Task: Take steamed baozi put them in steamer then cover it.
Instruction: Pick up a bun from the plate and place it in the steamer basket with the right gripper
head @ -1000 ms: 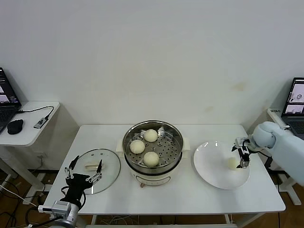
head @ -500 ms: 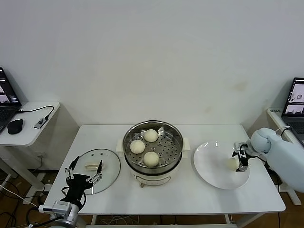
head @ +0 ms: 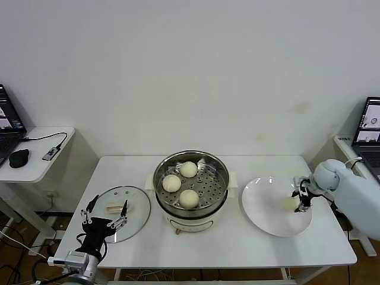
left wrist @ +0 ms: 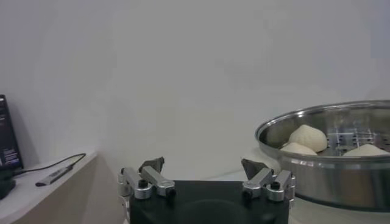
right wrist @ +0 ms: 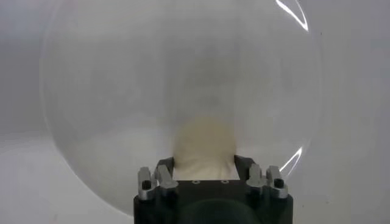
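Observation:
My right gripper will release its baozi on the steamer tray's bare side (head: pixel 207 182) that is nearest the white plate.
The steamer (head: pixel 221 172) stands at the table's middle, uncovered, with three baozi (head: pixel 189 169) on its perforated tray. The fourth baozi (head: pixel 290 203) lies on the white plate (head: pixel 264 214) at the right. My right gripper (head: pixel 301 200) is down at it, fingers pressed on both its sides; the right wrist view shows the baozi (right wrist: pixel 205 146) held between the fingers of that gripper (right wrist: pixel 204 163). The glass cover (head: pixel 136 208) lies flat on the table at the left. My left gripper (head: pixel 105 215) is parked open at the cover's front edge.
Side tables with laptops stand at the far left (head: pixel 35 154) and far right (head: pixel 368 127). The left wrist view shows the steamer (left wrist: pixel 341 176) with baozi (left wrist: pixel 308 137) beyond the open left gripper (left wrist: pixel 204 165). The plate (right wrist: pixel 122 91) lies near the table's right edge.
My right gripper has come down onto the plate and its fingers have closed around the last baozi. The left arm has not moved.

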`<control>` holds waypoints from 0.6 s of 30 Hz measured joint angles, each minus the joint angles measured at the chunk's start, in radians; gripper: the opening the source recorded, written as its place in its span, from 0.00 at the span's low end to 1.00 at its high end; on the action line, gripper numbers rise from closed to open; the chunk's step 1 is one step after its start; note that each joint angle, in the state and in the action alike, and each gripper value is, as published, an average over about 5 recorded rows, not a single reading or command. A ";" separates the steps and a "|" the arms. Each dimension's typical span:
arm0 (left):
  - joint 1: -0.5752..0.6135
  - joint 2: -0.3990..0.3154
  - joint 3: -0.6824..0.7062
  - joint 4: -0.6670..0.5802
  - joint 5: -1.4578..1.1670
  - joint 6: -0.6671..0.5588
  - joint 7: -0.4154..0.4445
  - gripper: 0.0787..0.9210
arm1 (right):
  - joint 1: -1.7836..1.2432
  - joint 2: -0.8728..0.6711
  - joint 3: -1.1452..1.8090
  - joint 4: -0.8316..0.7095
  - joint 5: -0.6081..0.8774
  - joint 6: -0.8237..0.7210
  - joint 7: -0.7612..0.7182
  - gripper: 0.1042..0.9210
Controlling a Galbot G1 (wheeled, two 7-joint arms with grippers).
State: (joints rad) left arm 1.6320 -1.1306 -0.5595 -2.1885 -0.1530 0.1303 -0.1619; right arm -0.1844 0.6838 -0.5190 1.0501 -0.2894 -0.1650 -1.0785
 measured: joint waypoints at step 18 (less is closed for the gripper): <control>-0.020 0.006 0.025 0.005 0.001 0.001 0.000 0.88 | 0.429 -0.119 -0.359 0.269 0.280 -0.125 -0.003 0.58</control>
State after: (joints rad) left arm 1.6123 -1.1249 -0.5345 -2.1838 -0.1524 0.1313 -0.1622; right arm 0.2445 0.5644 -0.8781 1.3189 -0.0090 -0.2904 -1.0813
